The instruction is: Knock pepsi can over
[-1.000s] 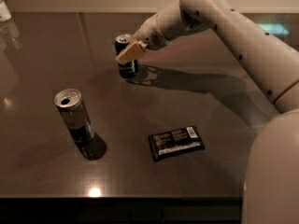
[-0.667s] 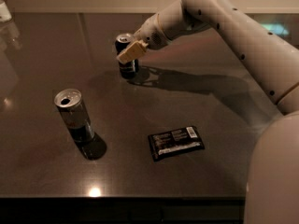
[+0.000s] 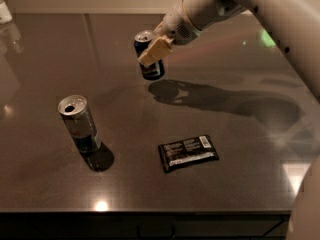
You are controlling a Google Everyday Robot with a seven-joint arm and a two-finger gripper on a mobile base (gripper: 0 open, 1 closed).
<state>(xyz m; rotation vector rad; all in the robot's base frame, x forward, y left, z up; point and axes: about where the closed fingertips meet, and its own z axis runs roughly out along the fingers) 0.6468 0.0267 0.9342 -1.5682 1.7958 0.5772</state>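
Observation:
My gripper needs to let go of the pepsi can on its side on the table (image 3: 205,90) behind the black snack bar wrapper.
The pepsi can (image 3: 151,70) is short and dark blue with a silver top. It is held above the back middle of the dark table (image 3: 225,184) and leans a little, its top towards the left. My gripper (image 3: 153,51) reaches in from the upper right and lies across the can's front, touching its upper half. The can's lower part shows below the gripper. The arm's shadow lies on the table just right of the can.
A taller, slim silver can (image 3: 79,123) stands upright at the front left. A black snack bar wrapper (image 3: 188,152) lies flat at the front middle. A pale object (image 3: 4,11) sits at the far left corner. The table's front edge runs along the bottom.
The pepsi can and my gripper have shifted to the right together, and the can now leans. The silver can and the wrapper have not moved.

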